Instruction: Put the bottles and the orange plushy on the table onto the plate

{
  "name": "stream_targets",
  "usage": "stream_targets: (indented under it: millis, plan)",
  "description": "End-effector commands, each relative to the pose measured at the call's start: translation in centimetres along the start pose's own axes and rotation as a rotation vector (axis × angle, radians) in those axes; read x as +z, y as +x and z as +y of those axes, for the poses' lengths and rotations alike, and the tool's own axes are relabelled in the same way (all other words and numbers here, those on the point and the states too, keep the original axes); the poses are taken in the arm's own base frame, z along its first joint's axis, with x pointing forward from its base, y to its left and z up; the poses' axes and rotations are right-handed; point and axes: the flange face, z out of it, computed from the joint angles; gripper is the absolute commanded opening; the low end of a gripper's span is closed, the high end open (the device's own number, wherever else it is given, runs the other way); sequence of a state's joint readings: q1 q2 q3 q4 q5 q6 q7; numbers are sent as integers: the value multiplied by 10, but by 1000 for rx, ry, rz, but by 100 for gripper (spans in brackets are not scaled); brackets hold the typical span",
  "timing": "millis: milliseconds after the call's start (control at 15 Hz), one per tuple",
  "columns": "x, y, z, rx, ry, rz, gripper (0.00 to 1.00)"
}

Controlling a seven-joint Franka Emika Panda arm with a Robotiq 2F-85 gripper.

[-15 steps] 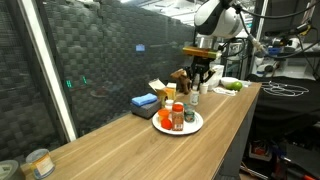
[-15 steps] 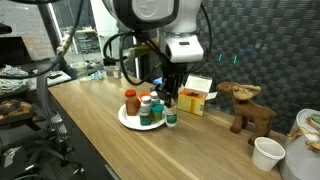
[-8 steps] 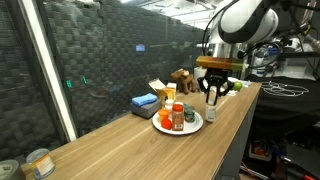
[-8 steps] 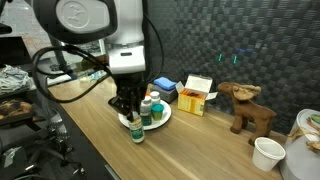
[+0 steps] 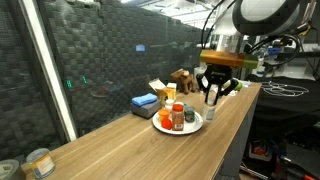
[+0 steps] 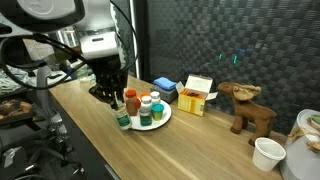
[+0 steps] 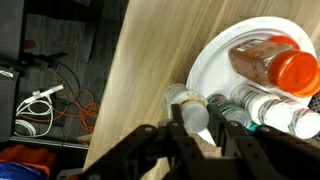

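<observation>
Next, my gripper sets the small bottle, now held upright at the plate's rim, down on the white plate (image 5: 186, 123) (image 7: 226, 83), placing it close beside the bottle that has the orange cap.
A white plate (image 5: 190, 127) sits on the wooden table and also shows in the other exterior view (image 6: 158, 121) and the wrist view (image 7: 215, 62). On it stand an orange-capped bottle (image 7: 278, 62) and two white-capped bottles (image 7: 268, 108). My gripper (image 7: 196, 122) is shut on a small bottle (image 7: 190, 110) with a pale cap, held upright at the plate's rim. The gripper shows in both exterior views (image 5: 212, 98) (image 6: 117, 102), with the small bottle (image 5: 211, 114) (image 6: 122, 119) below it. I cannot make out the orange plushy for certain.
A blue cloth (image 5: 144, 102) (image 6: 165, 88) and a white-and-orange carton (image 6: 196, 95) lie behind the plate. A brown moose toy (image 6: 245, 106) and a white cup (image 6: 266, 152) stand further along. A tin (image 5: 38, 162) sits at the far end. The table edge runs close by.
My gripper has carried the small bottle from the far side of the plate round its front to the side nearest the table edge. The bottles on the plate have not moved.
</observation>
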State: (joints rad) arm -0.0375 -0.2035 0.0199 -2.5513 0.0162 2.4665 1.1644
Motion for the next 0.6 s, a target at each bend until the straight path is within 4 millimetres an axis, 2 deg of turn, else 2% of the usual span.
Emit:
stream_targets:
  millis: [0, 533]
  plan:
    - [-21, -11, -11, -49, 34, -7, 11]
    - [-27, -12, -53, -129, 75, -106, 12]
